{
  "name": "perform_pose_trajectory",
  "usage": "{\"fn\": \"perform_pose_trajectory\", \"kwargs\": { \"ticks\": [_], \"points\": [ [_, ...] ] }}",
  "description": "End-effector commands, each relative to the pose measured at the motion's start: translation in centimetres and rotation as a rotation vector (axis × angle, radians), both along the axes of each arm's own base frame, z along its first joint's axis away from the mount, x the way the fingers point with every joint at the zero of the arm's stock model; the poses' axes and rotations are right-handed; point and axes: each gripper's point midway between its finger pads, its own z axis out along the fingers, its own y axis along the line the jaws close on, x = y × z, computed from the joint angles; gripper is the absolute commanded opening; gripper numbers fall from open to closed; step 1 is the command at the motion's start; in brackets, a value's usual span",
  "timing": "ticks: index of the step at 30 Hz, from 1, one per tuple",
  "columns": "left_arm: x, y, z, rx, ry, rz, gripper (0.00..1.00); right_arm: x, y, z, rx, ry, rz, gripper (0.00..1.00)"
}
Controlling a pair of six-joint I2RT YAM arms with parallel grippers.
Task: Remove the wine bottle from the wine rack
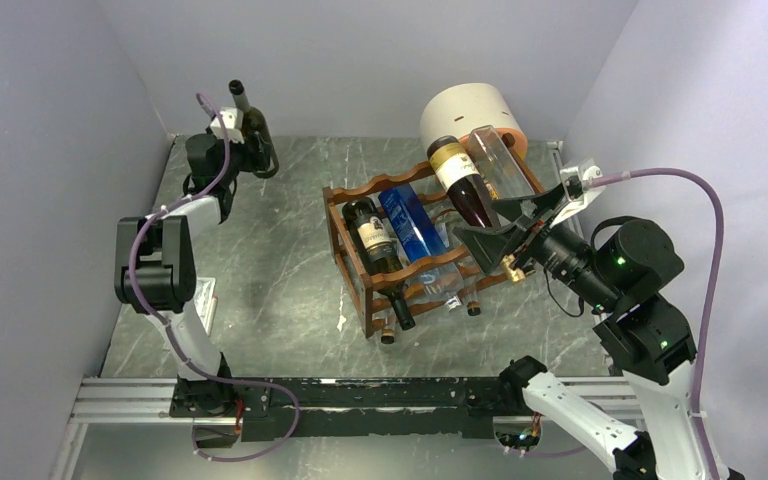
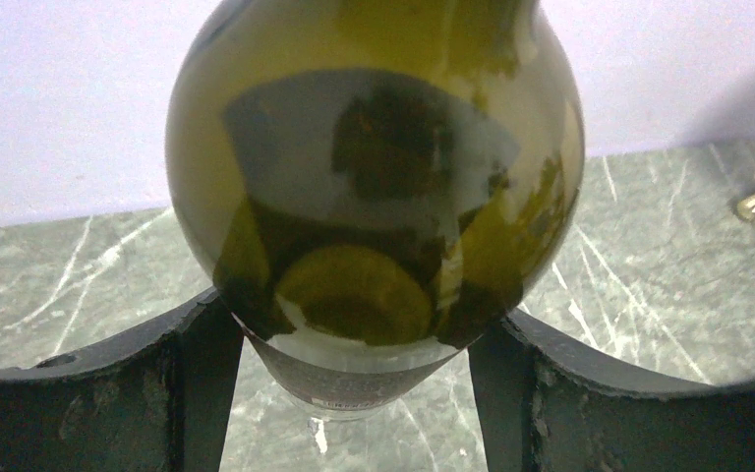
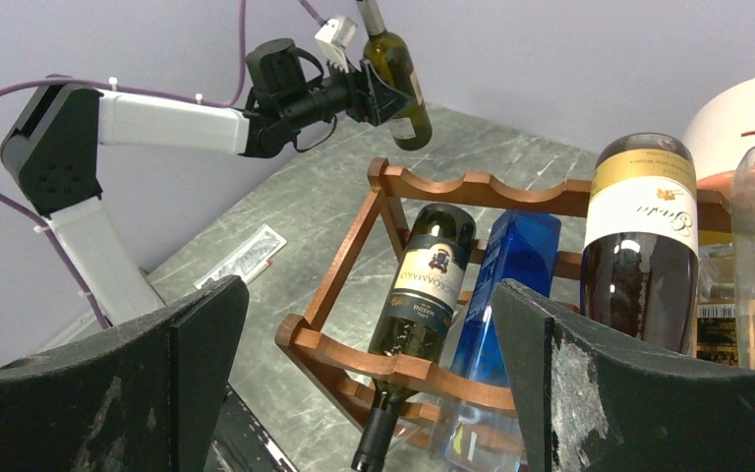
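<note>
The green wine bottle will stand on the bare grey table point(image 1: 276, 186) point(image 2: 372, 424) near the back wall, put there by my left gripper.
A green wine bottle point(image 1: 256, 135) is held neck up and slightly tilted over the table's back left corner, well apart from the wine rack point(image 1: 360, 190). My left gripper point(image 1: 250, 150) is shut on its lower body. In the left wrist view the bottle point(image 2: 374, 197) fills the gap between both fingers point(image 2: 197, 393) of the left gripper point(image 2: 352, 334). The right wrist view shows the same bottle point(image 3: 398, 74) far off. My right gripper point(image 1: 500, 228) stands open beside the rack's right end, holding nothing. In its own view, the right gripper point(image 3: 366, 295) frames the reddish-brown rack point(image 3: 452, 187).
The rack holds a dark green labelled bottle point(image 1: 372, 235), a blue bottle point(image 1: 412, 222), a red-wine bottle with a yellow label point(image 1: 460, 180) and a clear bottle point(image 1: 500, 160). A white-and-orange cylinder point(image 1: 472, 115) stands behind it. A flat packet point(image 1: 205, 300) lies near the left arm.
</note>
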Motion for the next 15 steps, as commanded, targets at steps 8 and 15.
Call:
{"fn": "perform_pose_trajectory", "kwargs": {
  "ticks": [8, 15],
  "points": [
    [1.7, -2.1, 1.9, 0.055, -0.133, -0.069, 0.07, 0.2, -0.3, -0.8, -0.011, 0.012, -0.023, 1.0],
    [2.0, -3.0, -1.0, 0.052, -0.08, -0.089, 0.07, -0.1, -0.6, -1.0, -0.009, 0.019, -0.029, 1.0]
  ]
}}
